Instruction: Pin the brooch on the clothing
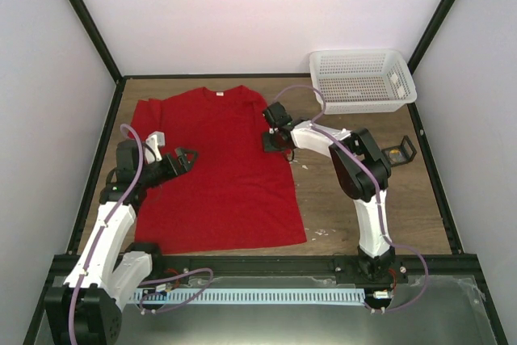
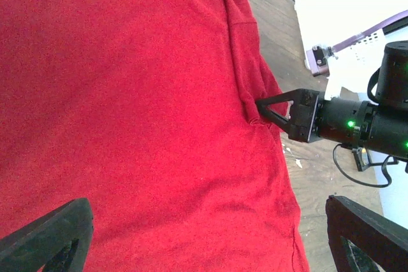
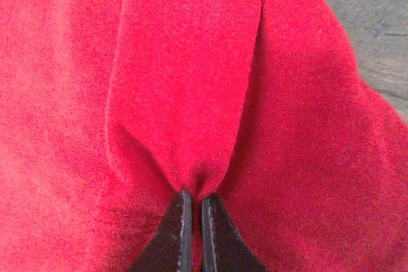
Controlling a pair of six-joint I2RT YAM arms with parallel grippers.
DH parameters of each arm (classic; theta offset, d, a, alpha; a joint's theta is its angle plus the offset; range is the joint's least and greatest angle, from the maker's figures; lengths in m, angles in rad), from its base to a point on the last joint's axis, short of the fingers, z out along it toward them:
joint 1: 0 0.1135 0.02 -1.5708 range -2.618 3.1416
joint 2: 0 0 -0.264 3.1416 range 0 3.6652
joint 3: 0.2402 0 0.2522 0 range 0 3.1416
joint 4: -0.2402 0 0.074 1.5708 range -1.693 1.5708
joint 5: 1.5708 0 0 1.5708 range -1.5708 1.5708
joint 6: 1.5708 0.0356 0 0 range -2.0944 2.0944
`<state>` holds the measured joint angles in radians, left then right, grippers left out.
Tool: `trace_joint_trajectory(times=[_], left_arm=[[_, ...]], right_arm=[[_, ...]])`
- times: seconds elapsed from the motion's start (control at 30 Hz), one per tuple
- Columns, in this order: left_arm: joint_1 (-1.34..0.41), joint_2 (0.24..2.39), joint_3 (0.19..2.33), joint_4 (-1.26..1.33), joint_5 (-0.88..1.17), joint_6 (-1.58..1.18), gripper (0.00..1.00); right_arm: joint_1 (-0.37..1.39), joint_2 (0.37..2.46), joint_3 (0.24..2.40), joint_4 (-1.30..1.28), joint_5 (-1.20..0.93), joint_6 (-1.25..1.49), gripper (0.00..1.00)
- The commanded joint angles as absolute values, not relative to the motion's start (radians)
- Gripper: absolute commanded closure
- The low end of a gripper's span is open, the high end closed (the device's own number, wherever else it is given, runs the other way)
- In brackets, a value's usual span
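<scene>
I see the red T-shirt's sleeve folded in and bunched at my fingers, so I will open my right gripper, pinch the sleeve's end point(image 3: 131, 218) and spread it toward the basket.
The red T-shirt point(image 1: 214, 167) lies flat on the wooden table, neck label at the far side. My right gripper point(image 1: 269, 141) is shut on a pinched fold of the shirt's right edge near the sleeve; the fold rises between its fingertips in the right wrist view point(image 3: 192, 199). The left wrist view also shows that gripper point(image 2: 260, 103) nipping the cloth point(image 2: 140, 113). My left gripper point(image 1: 184, 159) hangs open and empty over the shirt's left half, its fingers point(image 2: 57, 234) wide apart. The brooch is not visible in any view.
A white mesh basket point(image 1: 362, 78) stands at the far right corner. A black wire-frame stand point(image 1: 397, 153) sits on the table right of the right arm. Bare wood point(image 1: 420, 208) lies right of the shirt. Black frame posts line the walls.
</scene>
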<state>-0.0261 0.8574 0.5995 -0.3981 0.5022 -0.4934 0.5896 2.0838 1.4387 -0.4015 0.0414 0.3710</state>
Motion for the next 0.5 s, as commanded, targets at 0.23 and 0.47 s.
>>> trace_joint_trajectory(times=[0.23, 0.47], left_arm=[[-0.029, 0.867, 0.639, -0.409, 0.507, -0.471, 0.00], [-0.029, 0.867, 0.643, -0.413, 0.511, -0.471, 0.00]], right_arm=[[0.586, 2.012, 1.475, -0.436, 0.097, 0.313, 0.81], [0.586, 2.030, 1.465, -0.421, 0.055, 0.321, 0.69]])
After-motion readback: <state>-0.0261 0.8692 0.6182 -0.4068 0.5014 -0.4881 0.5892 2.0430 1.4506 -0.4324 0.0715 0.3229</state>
